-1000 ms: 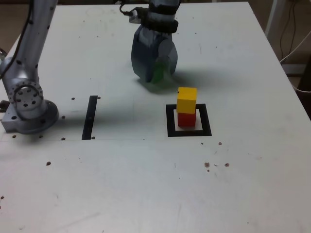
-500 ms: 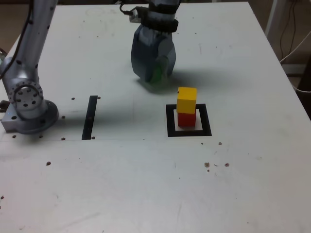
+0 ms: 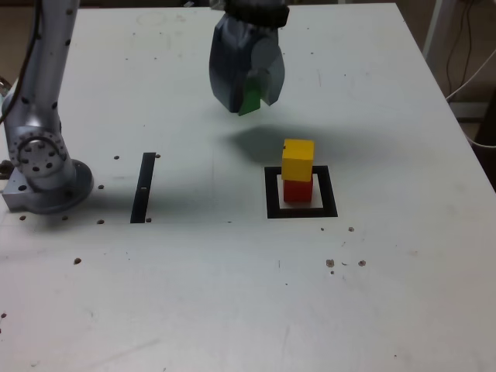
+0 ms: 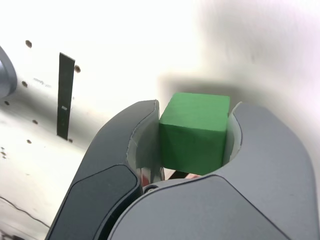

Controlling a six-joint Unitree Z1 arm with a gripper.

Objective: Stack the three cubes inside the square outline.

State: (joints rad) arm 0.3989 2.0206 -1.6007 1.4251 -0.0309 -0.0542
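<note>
Next, my gripper lets go of the green cube on top of the yellow cube (image 3: 303, 137), so that it becomes the highest block in the stack.
My gripper (image 3: 249, 99) hangs above the table, behind and to the exterior view's left of the stack, shut on the green cube (image 3: 251, 101). The wrist view shows that green cube (image 4: 195, 131) clamped between my two dark jaws, lifted clear of the table. In the square outline (image 3: 302, 209) the yellow cube (image 3: 297, 159) sits on top of the red cube (image 3: 297, 190). My gripper's shadow falls on the table just behind the stack.
A narrow black strip (image 3: 144, 187) lies on the white table (image 3: 232, 294) at the exterior view's left, also visible as the strip (image 4: 65, 95) in the wrist view. The arm's silver base (image 3: 43, 167) stands at the far left. Small dark specks dot the table.
My jaws closed on the green cube while it sat on the table, then rose with it. The yellow and red cubes have not moved.
</note>
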